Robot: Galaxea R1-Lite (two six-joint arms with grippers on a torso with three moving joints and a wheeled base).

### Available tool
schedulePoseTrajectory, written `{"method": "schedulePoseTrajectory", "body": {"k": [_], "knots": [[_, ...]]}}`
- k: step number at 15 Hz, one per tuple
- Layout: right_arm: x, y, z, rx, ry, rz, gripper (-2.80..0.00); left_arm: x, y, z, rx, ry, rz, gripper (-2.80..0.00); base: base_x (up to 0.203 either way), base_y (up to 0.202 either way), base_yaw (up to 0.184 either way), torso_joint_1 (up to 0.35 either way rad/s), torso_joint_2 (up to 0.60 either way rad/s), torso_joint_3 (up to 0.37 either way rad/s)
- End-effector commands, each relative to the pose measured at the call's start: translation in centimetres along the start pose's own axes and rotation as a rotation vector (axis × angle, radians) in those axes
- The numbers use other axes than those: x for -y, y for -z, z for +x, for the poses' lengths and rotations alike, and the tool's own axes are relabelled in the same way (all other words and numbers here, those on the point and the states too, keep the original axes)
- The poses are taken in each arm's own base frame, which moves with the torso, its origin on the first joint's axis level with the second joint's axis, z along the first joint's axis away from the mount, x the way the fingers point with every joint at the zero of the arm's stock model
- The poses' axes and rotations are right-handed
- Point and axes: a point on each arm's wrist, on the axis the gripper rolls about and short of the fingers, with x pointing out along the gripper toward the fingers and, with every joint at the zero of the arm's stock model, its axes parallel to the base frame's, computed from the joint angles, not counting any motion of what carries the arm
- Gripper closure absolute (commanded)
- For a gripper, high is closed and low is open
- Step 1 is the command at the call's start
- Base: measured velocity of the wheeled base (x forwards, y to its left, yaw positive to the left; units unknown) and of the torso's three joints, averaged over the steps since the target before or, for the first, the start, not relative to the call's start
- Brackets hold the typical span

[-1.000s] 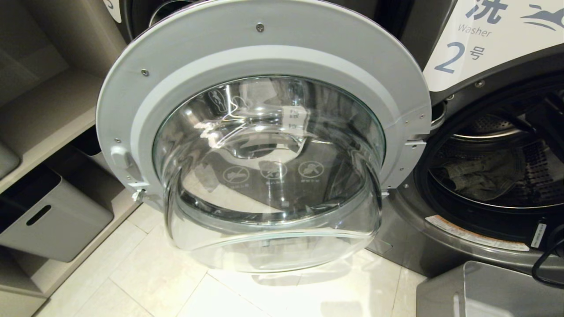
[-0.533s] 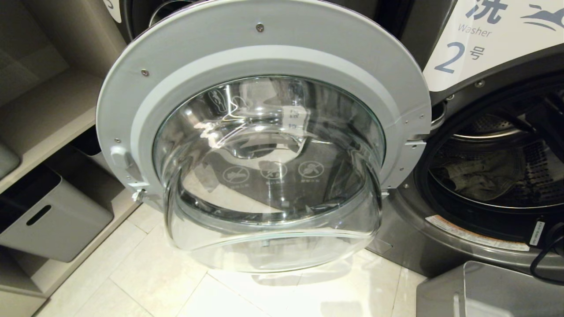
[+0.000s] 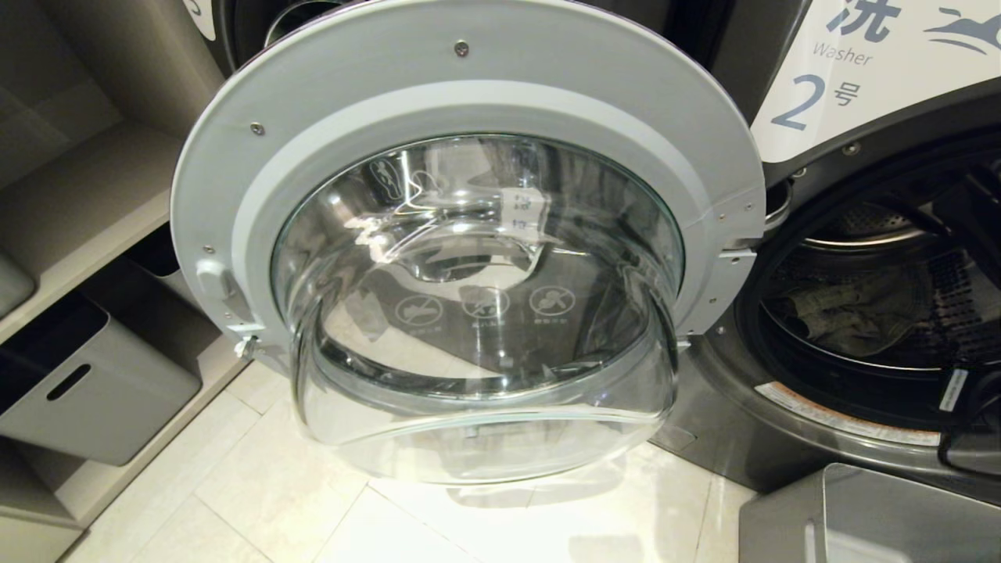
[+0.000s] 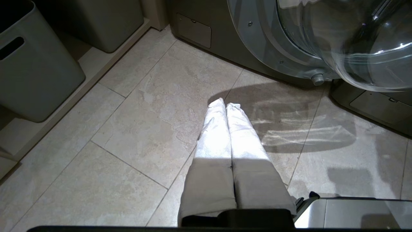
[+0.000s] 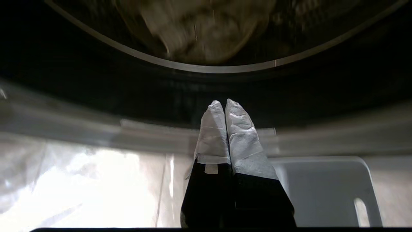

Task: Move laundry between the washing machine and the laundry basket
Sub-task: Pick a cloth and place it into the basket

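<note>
The crumpled middle of the grey-green laundry (image 3: 849, 302) (image 5: 214, 33) is the next thing for my right gripper to close on, once it reaches into the washing machine's drum.
The washing machine (image 3: 731, 438) marked 2 stands at the right of the head view, its round glass door (image 3: 469, 102) swung wide open to the left. The laundry (image 3: 852, 313), a crumpled grey-green garment, lies in the drum; the right wrist view shows the laundry (image 5: 199, 29) blurred beyond the door opening. My right gripper (image 5: 224, 104) is shut and empty, pointing at the lower rim of the opening, just above the light grey laundry basket (image 5: 322, 190). That laundry basket (image 3: 860, 516) sits on the floor before the machine. My left gripper (image 4: 225, 103) hangs shut and empty over the floor tiles.
The open door's glass bowl (image 3: 477, 375) juts out over the floor between me and the shelves on the left. Grey storage bins (image 3: 94, 391) stand in the low shelf there. A black cable (image 3: 966, 446) of my right arm shows at the right edge.
The black cable at the right edge of the head view has shifted slightly higher as my right arm moves. The door, basket and left arm have stayed put.
</note>
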Motion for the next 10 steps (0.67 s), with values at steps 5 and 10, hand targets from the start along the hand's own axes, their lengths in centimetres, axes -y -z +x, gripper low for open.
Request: {"method": "schedulePoseTrajectory", "body": {"k": [5,10], "knots": [[-1.2,-2.8,4.1,0.165,-0.006,0.034,0.00,0.0,0.0,0.0,0.001,-0.002,0.000,0.00,0.000,0.000,0.000,0.000,0.00,0.000],[-2.0,-3.7,7.1,0.183,-0.010,0.041,0.00,0.0,0.0,0.0,0.001,-0.002,0.000,0.00,0.000,0.000,0.000,0.000,0.00,0.000]]}}
